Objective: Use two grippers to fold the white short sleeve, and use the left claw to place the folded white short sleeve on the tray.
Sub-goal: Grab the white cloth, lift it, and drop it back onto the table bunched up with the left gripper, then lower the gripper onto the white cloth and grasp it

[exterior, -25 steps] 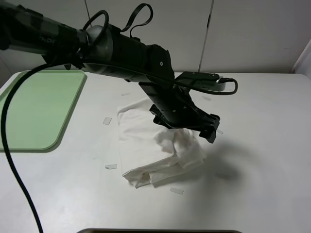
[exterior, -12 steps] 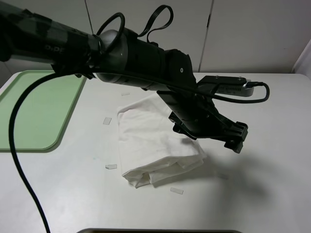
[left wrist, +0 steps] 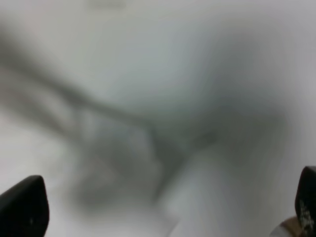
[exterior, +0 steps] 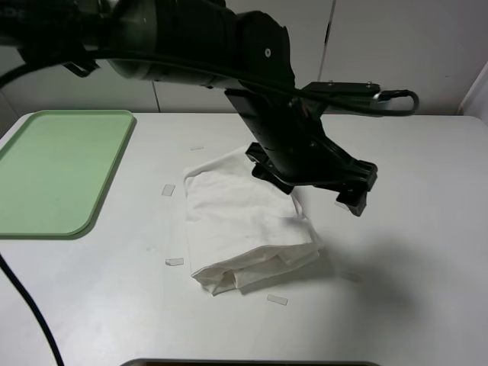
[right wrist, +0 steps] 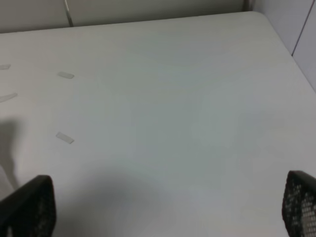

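The folded white short sleeve has a middle of the tray-side edge (exterior: 194, 218) for my left gripper to close on. I should then carry it with that gripper to the green tray.
The white short sleeve (exterior: 236, 221) lies folded into a wrinkled bundle in the middle of the table. My left claw (exterior: 352, 191) hangs above the table just beyond the bundle's right edge, on a thick black arm that reaches in from the upper left and touches no cloth. Its wrist view is blurred and shows the left claw (left wrist: 158, 207) open, with both fingertips far apart over pale cloth or table. The right gripper (right wrist: 163, 207) is open over bare tabletop and does not show in the exterior high view. The pale green tray (exterior: 61, 168) sits empty at the far left.
Small pale tape strips (exterior: 168, 190) lie around the shirt, with others at the front (exterior: 277, 300) and on the right half of the table (right wrist: 64, 138). A white wall and cabinet panels stand behind the table. A dark edge shows at the bottom centre.
The left arm swung right off the shirt, then rose and drew back a little. The cloth bunched under the claw has settled flat onto the bundle.
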{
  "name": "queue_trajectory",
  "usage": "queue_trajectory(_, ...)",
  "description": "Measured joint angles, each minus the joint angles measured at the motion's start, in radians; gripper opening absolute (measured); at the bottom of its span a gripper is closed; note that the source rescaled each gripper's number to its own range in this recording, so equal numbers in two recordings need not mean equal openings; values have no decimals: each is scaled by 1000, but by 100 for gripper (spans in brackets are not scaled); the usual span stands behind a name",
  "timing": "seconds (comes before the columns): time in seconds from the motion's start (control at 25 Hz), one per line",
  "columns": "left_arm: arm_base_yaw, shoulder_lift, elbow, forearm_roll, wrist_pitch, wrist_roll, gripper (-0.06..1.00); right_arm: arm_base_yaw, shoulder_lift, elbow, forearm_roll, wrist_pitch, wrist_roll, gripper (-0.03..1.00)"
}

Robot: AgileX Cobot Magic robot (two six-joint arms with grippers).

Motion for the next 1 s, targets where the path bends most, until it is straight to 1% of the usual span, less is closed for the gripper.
queue_trajectory(0.04, 8, -11, 0, 22, 40, -31, 100, 0, 0, 0, 0, 0, 0, 100)
queue_trajectory(0.08, 8, -11, 0, 22, 40, -31, 100, 0, 0, 0, 0, 0, 0, 100)
queue_trajectory(0.12, 31, -33, 0, 69, 107, -88, 100, 0, 0, 0, 0, 0, 0, 100)
queue_trajectory(0.16, 31, -33, 0, 69, 107, -88, 100, 0, 0, 0, 0, 0, 0, 100)
queue_trajectory(0.2, 44, -44, 0, 90, 137, -109, 100, 0, 0, 0, 0, 0, 0, 100)
queue_trajectory(0.28, 79, -72, 0, 135, 219, -151, 100, 0, 0, 0, 0, 0, 0, 100)
queue_trajectory(0.32, 115, -88, 0, 161, 279, -164, 100, 0, 0, 0, 0, 0, 0, 100)
queue_trajectory(0.36, 115, -88, 0, 161, 279, -164, 100, 0, 0, 0, 0, 0, 0, 100)
queue_trajectory(0.4, 147, -96, 0, 179, 339, -167, 100, 0, 0, 0, 0, 0, 0, 100)
queue_trajectory(0.56, 197, -98, 0, 223, 415, -170, 100, 0, 0, 0, 0, 0, 0, 100)
queue_trajectory(0.68, 223, -105, 16, 237, 419, -171, 100, 0, 0, 0, 0, 0, 0, 100)
queue_trajectory(0.76, 254, -117, 74, 244, 403, -173, 100, 0, 0, 0, 0, 0, 0, 100)
queue_trajectory(1.0, 271, -117, 209, 246, 304, -218, 100, 0, 0, 0, 0, 0, 0, 100)
